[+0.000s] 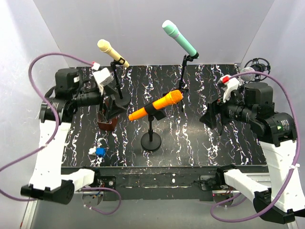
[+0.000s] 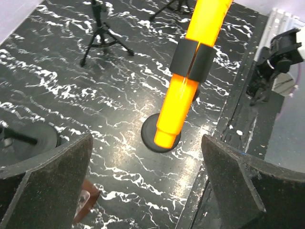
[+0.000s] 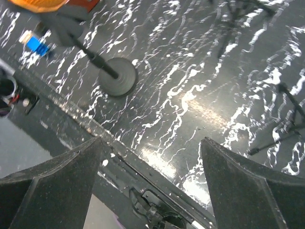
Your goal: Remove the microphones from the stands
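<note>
Next, my left gripper grips the orange microphone on the upper body [image 1: 164, 102] [image 2: 208, 21], in the part between its round head and the black clip of the stand.
An orange microphone [image 1: 157, 106] sits tilted in the black clip of a stand with a round base [image 1: 151, 142] at mid-table. In the left wrist view the orange microphone [image 2: 190, 81] runs down the middle, its tail end over the base [image 2: 148, 136]. My left gripper [image 1: 114, 107] is open and empty, just left of the microphone's tail; its fingers [image 2: 47, 171] are wide apart with the tail ahead of the gap. My right gripper [image 1: 208, 117] is open and empty to the right of the stand. In the right wrist view the base [image 3: 119, 76] shows at upper left.
A yellow microphone [image 1: 112, 51] stands on a stand at back left, a green one [image 1: 180, 38] on a tripod at back centre, a silver one [image 1: 248, 73] at back right. A brown object [image 1: 107, 125] and a small blue-white item [image 1: 99, 151] lie at the left.
</note>
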